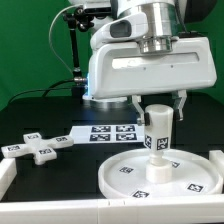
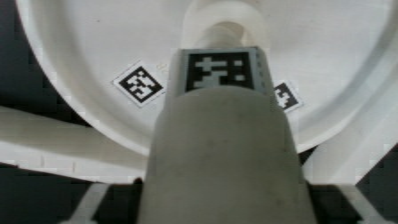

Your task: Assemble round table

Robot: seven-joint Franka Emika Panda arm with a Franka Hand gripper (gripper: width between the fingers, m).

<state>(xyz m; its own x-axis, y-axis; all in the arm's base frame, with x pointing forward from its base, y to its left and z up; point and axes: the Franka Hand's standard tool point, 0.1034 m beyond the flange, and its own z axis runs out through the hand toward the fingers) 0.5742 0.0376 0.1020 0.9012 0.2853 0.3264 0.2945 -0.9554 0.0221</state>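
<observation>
My gripper is going to release the leg, standing upright in the raised part at the middle of the round disc (image 1: 156, 168) (image 2: 224, 32).
The large rimmed round disc (image 1: 125, 178) lies flat at the front right of the exterior view. The short thick cylinder leg (image 1: 158, 130) stands upright on its middle, tags facing out. My gripper (image 1: 159, 106) hangs straight above, its fingers at either side of the leg's top. In the wrist view the leg (image 2: 222, 120) fills the space between the dark pads (image 2: 121, 200), which lie against its sides, with the disc (image 2: 107, 60) beyond it. My gripper (image 2: 226, 205) looks shut on the leg. The cross-shaped piece (image 1: 38, 146) lies on the black table on the exterior view's left.
The marker board (image 1: 108, 132) lies flat behind the disc, under the arm. White rails border the table at the front left (image 1: 8, 178) and at the right (image 1: 215, 160). A black stand with cables (image 1: 72, 50) rises at the back.
</observation>
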